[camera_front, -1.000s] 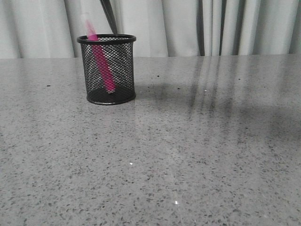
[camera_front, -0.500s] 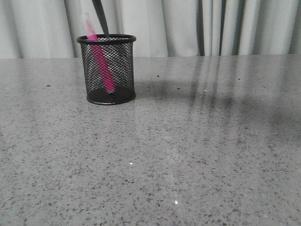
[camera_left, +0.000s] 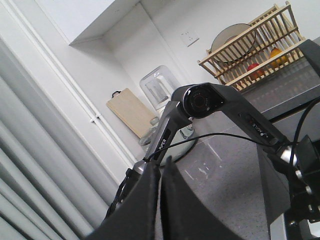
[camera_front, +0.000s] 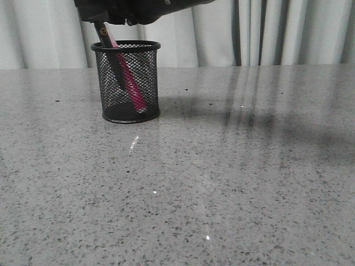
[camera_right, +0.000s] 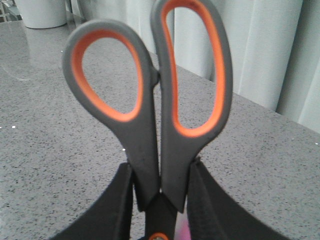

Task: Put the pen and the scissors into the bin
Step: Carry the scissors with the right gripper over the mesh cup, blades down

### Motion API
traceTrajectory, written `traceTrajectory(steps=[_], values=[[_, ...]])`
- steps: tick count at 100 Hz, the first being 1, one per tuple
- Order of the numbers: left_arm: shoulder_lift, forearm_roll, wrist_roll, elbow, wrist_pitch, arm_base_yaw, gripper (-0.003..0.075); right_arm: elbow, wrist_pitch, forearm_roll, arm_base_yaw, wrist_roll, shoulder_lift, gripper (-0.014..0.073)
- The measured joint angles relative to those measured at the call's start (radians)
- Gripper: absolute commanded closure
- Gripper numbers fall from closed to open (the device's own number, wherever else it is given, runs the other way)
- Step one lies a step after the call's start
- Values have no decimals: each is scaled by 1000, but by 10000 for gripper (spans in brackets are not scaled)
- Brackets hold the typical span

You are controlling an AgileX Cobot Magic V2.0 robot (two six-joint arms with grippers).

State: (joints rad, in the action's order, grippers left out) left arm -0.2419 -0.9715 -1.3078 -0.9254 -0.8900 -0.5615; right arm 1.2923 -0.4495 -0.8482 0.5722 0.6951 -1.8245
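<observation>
My right gripper is going to let go of the scissors inside the black mesh bin [camera_front: 113, 56], next to the pink pen.
The bin [camera_front: 126, 83], a black mesh cup, stands on the table at the back left. The pink pen [camera_front: 131, 86] leans inside it. My right gripper [camera_right: 160, 187] is shut on the scissors [camera_right: 150, 95], clamping the grey, orange-lined handles near the pivot; it hangs just above the bin in the front view [camera_front: 119, 14]. The dark blades [camera_front: 113, 61] reach down into the bin beside the pen. My left gripper [camera_left: 161, 172] is shut and empty, raised and pointing away from the table; it is out of the front view.
Grey speckled table [camera_front: 222, 183] with pale curtains [camera_front: 266, 30] behind it. The left wrist view shows a robot arm [camera_left: 210, 105], a wooden dish rack [camera_left: 255, 47] and a cutting board [camera_left: 131, 111] on a far counter.
The right gripper has come down into the front view above the bin. The scissor blades have dropped from above the rim into the bin. The pen still leans the same way.
</observation>
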Motion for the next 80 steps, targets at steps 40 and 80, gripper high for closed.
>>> traceTrajectory(steps=[40,80], values=[[0,0,0,0,-11,0,739,-94,-73,-5,-8,-29,0,669],[0,0,0,0,-13,0,739,-128,-113,3,-19,-45,8,670]])
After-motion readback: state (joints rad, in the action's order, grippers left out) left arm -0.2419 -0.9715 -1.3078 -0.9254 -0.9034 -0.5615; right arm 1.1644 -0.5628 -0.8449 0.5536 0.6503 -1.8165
